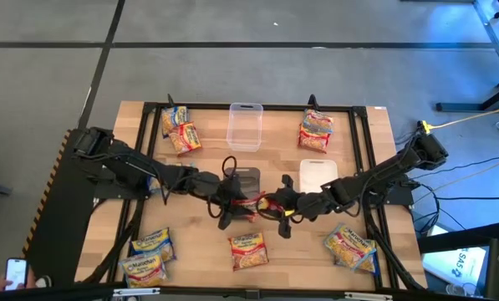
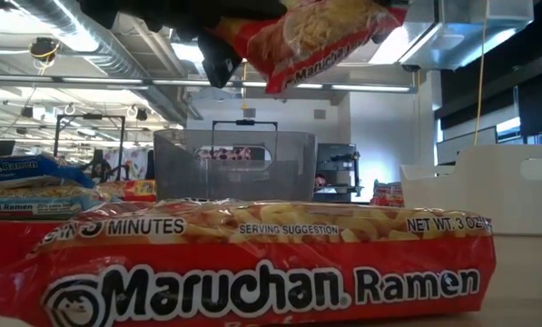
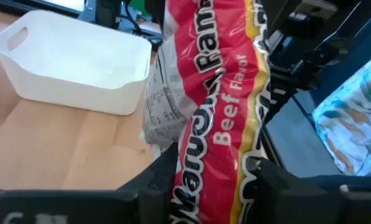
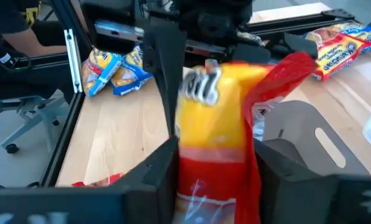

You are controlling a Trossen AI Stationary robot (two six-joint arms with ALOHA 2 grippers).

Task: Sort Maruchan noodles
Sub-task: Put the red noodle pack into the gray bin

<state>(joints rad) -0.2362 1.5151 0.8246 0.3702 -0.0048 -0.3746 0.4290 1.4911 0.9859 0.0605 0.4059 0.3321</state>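
Next, I release the red Maruchan noodles packet from my left gripper in the far end of the grey container (image 1: 248,173).
A red Maruchan noodles packet (image 1: 254,201) hangs above the middle of the table between my two grippers. My left gripper (image 1: 232,206) comes at it from the table's left, and the left wrist view shows its fingers closed around the red Beef label (image 3: 216,124). My right gripper (image 1: 279,206) comes from the right, shut on the packet's other end (image 4: 213,124). In the low view the packet (image 2: 330,41) floats high over the table. More noodle packets lie flat at the far left (image 1: 180,130), far right (image 1: 316,131), near left (image 1: 149,257), near middle (image 1: 249,251) and near right (image 1: 351,247). My left gripper pinches one end of the red packet (image 3: 213,177) between its two fingers (image 3: 160,183). It comes nearly level from the table's left, and the packet runs on past the fingers. The packet is lifted clear of the table. My right gripper has the packet's opposite end (image 4: 216,165) between its two fingers (image 4: 163,168). It reaches nearly level from the table's right. The plastic bunches and twists ahead of the fingers, clear of the table.
A clear container (image 1: 244,125) stands at the far middle, a grey one (image 1: 246,177) just behind my left gripper and a white one (image 1: 318,176) behind my right. A black frame (image 1: 140,167) runs around the tabletop. A red packet (image 2: 252,272) fills the low view's foreground.
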